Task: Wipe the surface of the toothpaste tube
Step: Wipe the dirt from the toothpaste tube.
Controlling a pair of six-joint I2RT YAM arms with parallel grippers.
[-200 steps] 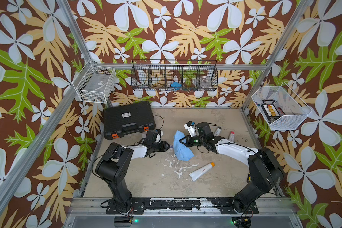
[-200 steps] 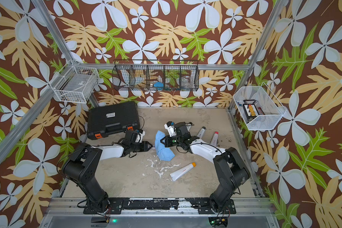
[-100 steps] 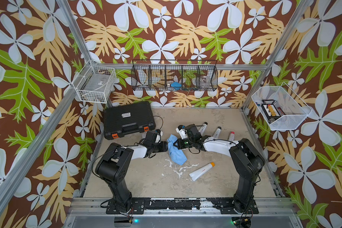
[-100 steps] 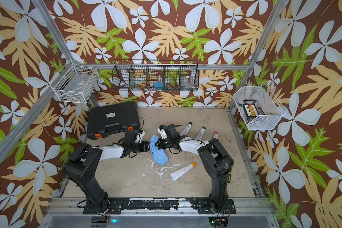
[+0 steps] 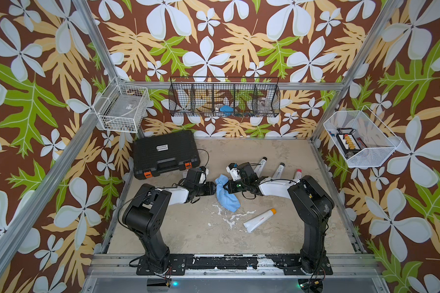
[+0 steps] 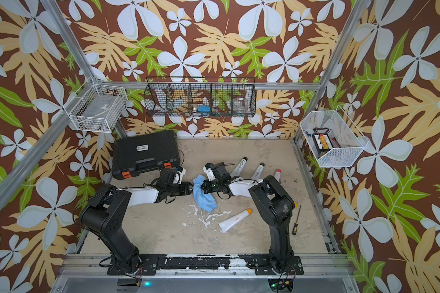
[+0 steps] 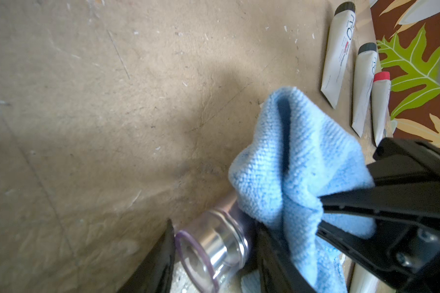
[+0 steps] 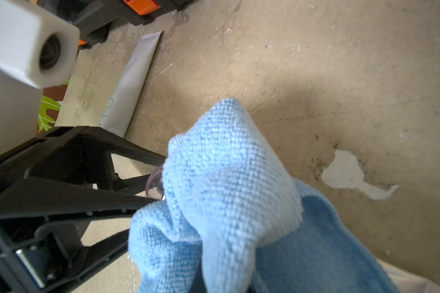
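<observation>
The toothpaste tube slants across the fingertips of my left gripper. So that gripper should open, line up with the tube and close on the cap's base (image 7: 235, 228) before wiping.
My left gripper (image 7: 214, 228) is shut on the clear, silver-lined end of a shiny cylinder (image 7: 211, 251); the cylinder's body runs under a blue cloth (image 7: 297, 162). My right gripper (image 7: 321, 213) is shut on that cloth and holds it over the cylinder. In both top views the two grippers meet tip to tip at mid-table, left gripper (image 5: 212, 189) and right gripper (image 5: 226, 189), with the cloth (image 5: 228, 200) draped between them and down onto the table. In the right wrist view the cloth (image 8: 226, 190) hides my own jaws, and only a sliver of the cylinder (image 8: 155, 182) shows.
A white tube with an orange cap (image 5: 259, 219) lies in front, beside white smears (image 5: 226, 219). Three more tubes (image 5: 278, 171) lie behind the right arm. A black case (image 5: 165, 153) sits at the back left, a screwdriver (image 6: 297, 219) at the right. Wire baskets (image 5: 224, 102) hang on the walls.
My right gripper has carried the cloth leftward until it meets the left gripper, and the right arm has folded in. The left arm has stayed put.
</observation>
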